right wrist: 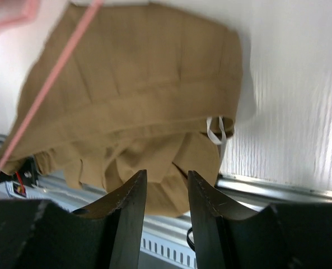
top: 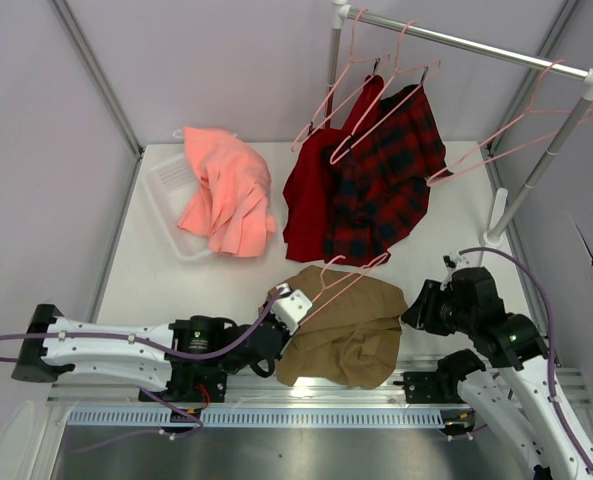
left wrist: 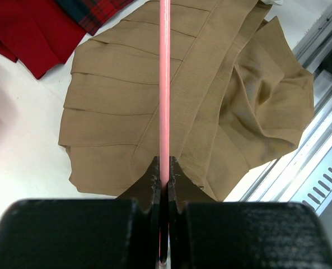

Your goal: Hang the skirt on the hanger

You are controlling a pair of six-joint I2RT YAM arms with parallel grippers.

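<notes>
I will close my right gripper on the white loop (top: pixel 400 319) (right wrist: pixel 215 131) at the khaki skirt's folded edge, at the end farthest from my left gripper.
The khaki skirt (top: pixel 341 330) lies crumpled on the table near its front edge. It also shows in the left wrist view (left wrist: pixel 115 106) and the right wrist view (right wrist: pixel 138 84). A pink hanger (top: pixel 341 275) lies across the skirt's upper left part. My left gripper (top: pixel 294 305) is shut on the hanger's straight bar (left wrist: pixel 164 84) at the skirt's left edge, seen close in the left wrist view (left wrist: pixel 164 168). My right gripper (top: pixel 413 312) is open and empty, hovering just right of the skirt, its jaws (right wrist: pixel 167 176) apart over the skirt's folded hem. The hanger shows blurred in the right wrist view (right wrist: pixel 48 84).
A metal rack (top: pixel 476 45) at the back holds several pink hangers, a red garment (top: pixel 311 200) and a red-and-black plaid garment (top: pixel 386 185). A salmon-pink garment (top: pixel 226 195) lies over a clear bin (top: pixel 171 190). A slotted metal rail (top: pixel 276 415) runs along the front edge.
</notes>
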